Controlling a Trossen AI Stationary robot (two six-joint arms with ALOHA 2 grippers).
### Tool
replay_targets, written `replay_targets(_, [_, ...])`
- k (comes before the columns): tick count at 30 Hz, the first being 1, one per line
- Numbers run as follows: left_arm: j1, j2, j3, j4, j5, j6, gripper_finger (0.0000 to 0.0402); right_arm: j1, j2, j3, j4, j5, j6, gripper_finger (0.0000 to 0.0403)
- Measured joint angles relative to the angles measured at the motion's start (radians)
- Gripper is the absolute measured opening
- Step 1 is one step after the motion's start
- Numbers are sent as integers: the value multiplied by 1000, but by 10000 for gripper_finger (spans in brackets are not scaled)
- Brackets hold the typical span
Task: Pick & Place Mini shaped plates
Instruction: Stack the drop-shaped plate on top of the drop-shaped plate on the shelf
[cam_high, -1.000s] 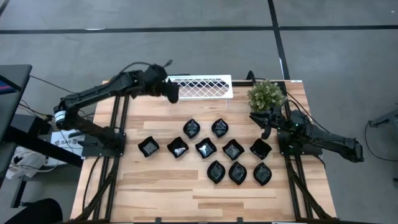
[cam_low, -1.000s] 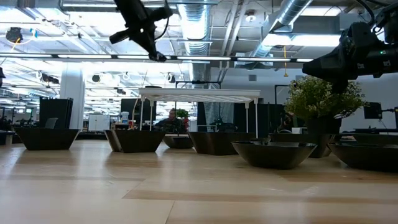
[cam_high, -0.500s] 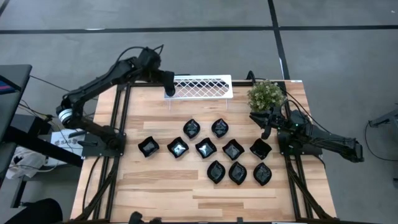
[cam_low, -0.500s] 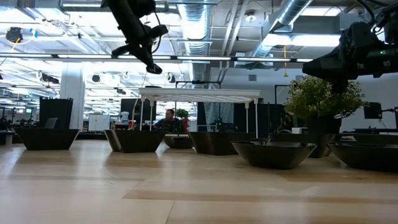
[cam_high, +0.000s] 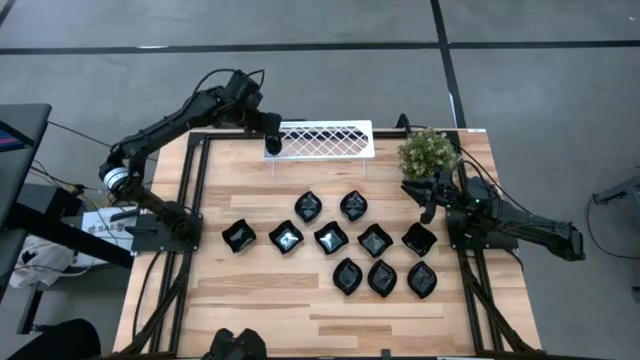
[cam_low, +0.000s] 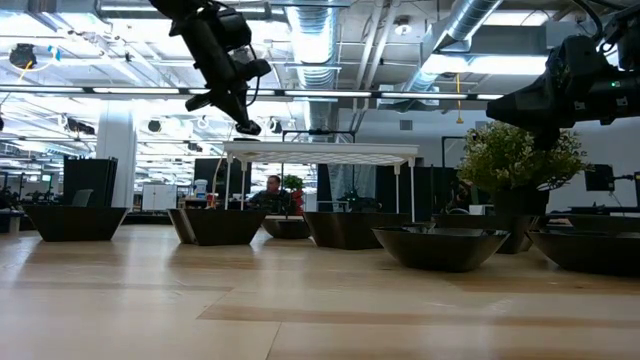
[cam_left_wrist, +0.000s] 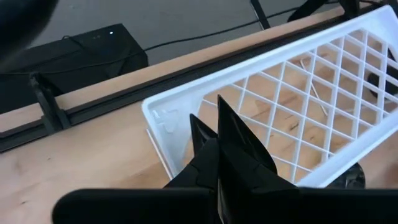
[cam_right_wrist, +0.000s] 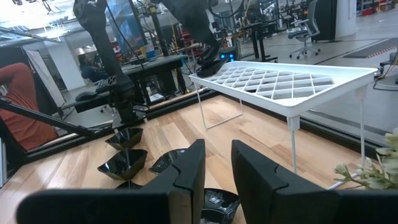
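Observation:
I will release the black mini plate from my left gripper on the white lattice tray's end (cam_high: 275, 145) (cam_left_wrist: 224, 171) that is farthest from the potted plant.
Several glossy black mini plates (cam_high: 331, 238) rest on their bases in loose rows on the wooden table; in the low view they show as dark bowls (cam_low: 440, 247). My left gripper (cam_high: 272, 143) hovers just above the left end of the white lattice tray (cam_high: 325, 140); its fingertips (cam_left_wrist: 211, 121) point at the tray's corner (cam_left_wrist: 163, 118). It holds a black mini plate. My right gripper (cam_high: 428, 198) is open and waits near the right edge, between the potted plant (cam_high: 428, 152) and the rightmost plate (cam_high: 419, 239). Its fingers (cam_right_wrist: 189, 168) are empty.
The tray (cam_low: 320, 152) stands on thin legs at the far edge. The green potted plant (cam_low: 515, 155) sits at the far right corner beside my right arm. Bare wood lies along the near edge (cam_high: 300, 320) and on the left side.
My left gripper has come down toward the tray's left end, still holding the plate, while its arm swung toward the far edge. My right arm and the plates on the table have kept still.

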Motion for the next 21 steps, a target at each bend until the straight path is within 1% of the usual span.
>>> replay_targets(7, [13, 12, 0, 1, 28, 53, 6, 0, 0, 0, 0, 0, 0, 74])
replay_targets(13, [16, 53, 0, 4, 47, 54, 6, 0, 0, 0, 0, 0, 0, 74])
replay_targets(21, [19, 54, 0, 10, 49, 54, 6, 0, 0, 0, 0, 0, 0, 74])
